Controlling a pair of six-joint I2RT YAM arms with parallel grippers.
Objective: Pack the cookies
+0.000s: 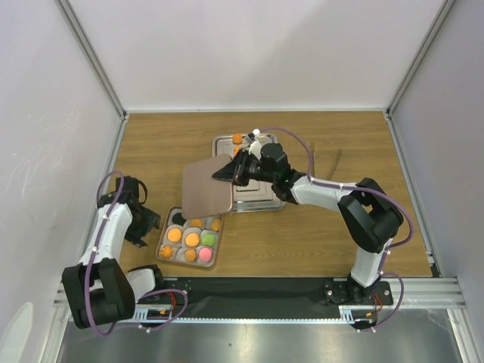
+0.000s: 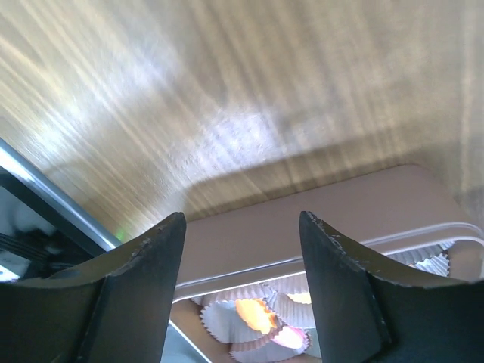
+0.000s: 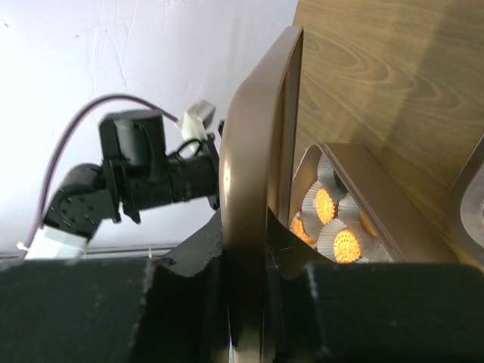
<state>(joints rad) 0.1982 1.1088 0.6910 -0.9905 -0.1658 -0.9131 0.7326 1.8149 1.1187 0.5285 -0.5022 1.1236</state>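
I need to use my right gripper to put the flat brown lid down over the cookies in the small brown box (image 1: 197, 234) (image 3: 363, 242).
A small brown box (image 1: 168, 255) holds cookies (image 1: 192, 240) in white paper cups: orange, green, pink and black. My right gripper (image 1: 229, 175) is shut on the edge of the box's flat brown lid (image 1: 206, 187) and holds it in the air above the box's far end. The right wrist view shows the lid (image 3: 253, 181) edge-on between the jaws, with cookies (image 3: 325, 204) below. My left gripper (image 1: 144, 224) is open and empty just left of the box. The left wrist view shows the box's side (image 2: 318, 212) and the cups (image 2: 257, 314) beyond the jaws.
A steel tray (image 1: 253, 203) lies behind the box at mid table, with an orange cookie (image 1: 237, 138) at its far edge. White walls enclose the table on three sides. A black strip runs along the near edge (image 1: 257, 287).
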